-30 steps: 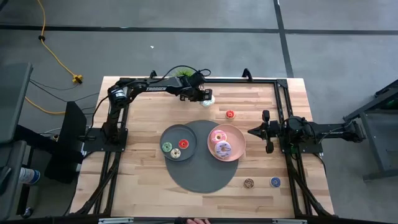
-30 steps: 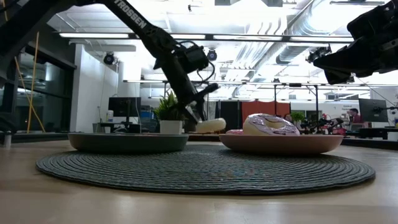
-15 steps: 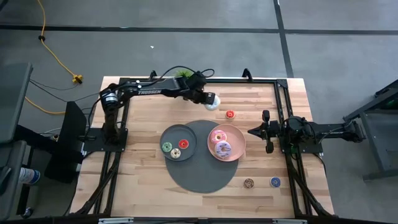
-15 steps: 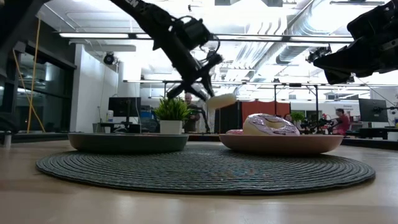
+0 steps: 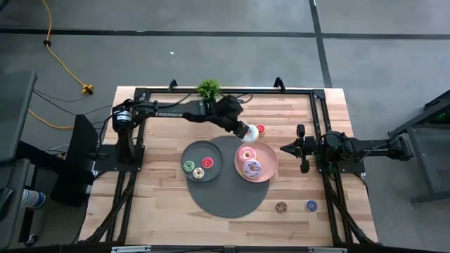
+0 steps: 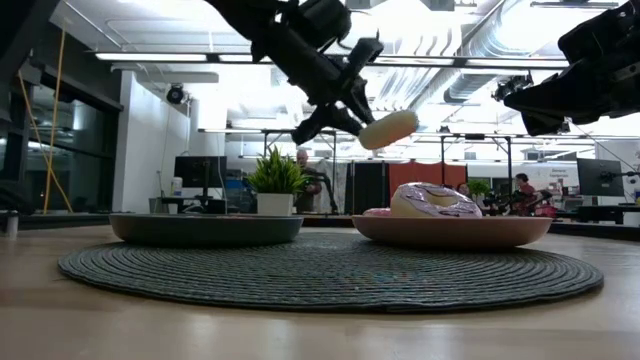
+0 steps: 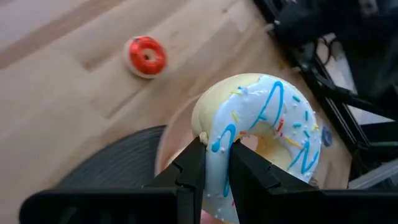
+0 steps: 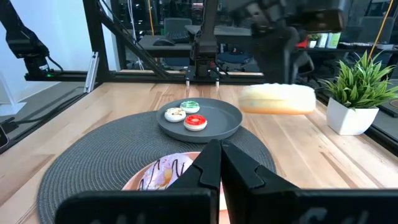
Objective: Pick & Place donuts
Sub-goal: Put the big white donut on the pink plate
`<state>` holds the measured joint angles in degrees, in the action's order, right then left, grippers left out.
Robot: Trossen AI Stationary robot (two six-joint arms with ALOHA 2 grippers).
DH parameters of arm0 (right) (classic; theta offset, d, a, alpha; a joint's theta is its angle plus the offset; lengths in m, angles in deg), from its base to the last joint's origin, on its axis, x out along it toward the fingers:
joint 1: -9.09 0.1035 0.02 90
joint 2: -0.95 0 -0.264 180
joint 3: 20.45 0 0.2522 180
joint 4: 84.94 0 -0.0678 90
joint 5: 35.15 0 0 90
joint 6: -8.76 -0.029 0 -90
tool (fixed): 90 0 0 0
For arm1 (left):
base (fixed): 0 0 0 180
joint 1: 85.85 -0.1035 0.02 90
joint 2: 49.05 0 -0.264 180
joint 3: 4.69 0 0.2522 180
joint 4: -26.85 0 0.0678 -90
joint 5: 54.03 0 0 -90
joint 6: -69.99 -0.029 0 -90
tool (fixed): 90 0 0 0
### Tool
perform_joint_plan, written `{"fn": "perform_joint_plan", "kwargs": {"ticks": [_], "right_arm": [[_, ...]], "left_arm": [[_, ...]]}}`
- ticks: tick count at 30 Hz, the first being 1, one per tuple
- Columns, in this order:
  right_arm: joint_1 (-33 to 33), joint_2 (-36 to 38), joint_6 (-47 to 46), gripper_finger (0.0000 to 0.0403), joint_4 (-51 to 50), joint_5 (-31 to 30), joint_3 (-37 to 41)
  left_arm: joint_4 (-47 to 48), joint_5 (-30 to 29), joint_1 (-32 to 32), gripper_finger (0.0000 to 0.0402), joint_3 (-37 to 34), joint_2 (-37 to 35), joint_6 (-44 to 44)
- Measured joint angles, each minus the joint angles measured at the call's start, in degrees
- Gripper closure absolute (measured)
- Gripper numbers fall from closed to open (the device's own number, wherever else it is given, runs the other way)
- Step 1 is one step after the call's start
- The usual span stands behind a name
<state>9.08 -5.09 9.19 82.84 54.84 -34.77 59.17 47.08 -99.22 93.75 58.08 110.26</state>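
The robot's left gripper will release the white donut on the pink plate's bare part (image 5: 263, 153) beside the pink and purple donuts.
My left gripper (image 5: 243, 128) is shut on the white-iced donut (image 5: 249, 132) with blue stripes. It hovers over the far rim of the pink plate (image 5: 271, 160). That plate holds the pink donut (image 5: 247, 154) and the purple donut (image 5: 252, 168). The grey plate (image 5: 213, 152) carries tiny green (image 5: 188, 166), red (image 5: 207, 162) and cream (image 5: 199, 173) donuts. Another tiny red donut (image 5: 261, 129) lies on the wood, and a brown (image 5: 281, 206) and a blue one (image 5: 311, 205) lie near the right front. My right gripper (image 5: 284, 148) waits, shut, right of the pink plate. My left gripper (image 7: 216, 149) pinches one side of the white donut's ring (image 7: 219, 140) between its two fingers. It comes slanting down from the table's far left. The donut (image 6: 388, 129) is lifted clear, tilted, high above the plates.
Both plates sit on a round dark woven mat (image 5: 225, 197). A small potted plant (image 5: 208, 88) stands at the far edge. Black frame rails (image 5: 318, 116) run along the table's sides. Bare wood lies near the front left.
My left gripper has carried the white donut from the far edge by the plant toward the right and the near side. It now stands over the pink plate's far rim. It has risen, and the donut has tilted. The right arm has kept still.
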Motion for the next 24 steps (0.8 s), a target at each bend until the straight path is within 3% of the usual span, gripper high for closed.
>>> {"fn": "perform_joint_plan", "kwargs": {"ticks": [10, 24], "right_arm": [[0.0, 0.0, 0.0, 0.0402, 0.0, 0.0, 0.0], [0.0, 0.0, 0.0, 0.0402, 0.2, 0.0, 0.0]], "left_arm": [[-3.0, -6.1, 5.5, 0.0344, 1.3, 3.1, 0.2], [4.8, -7.8, 7.5, 0.0344, 16.7, 16.8, -1.7]]}}
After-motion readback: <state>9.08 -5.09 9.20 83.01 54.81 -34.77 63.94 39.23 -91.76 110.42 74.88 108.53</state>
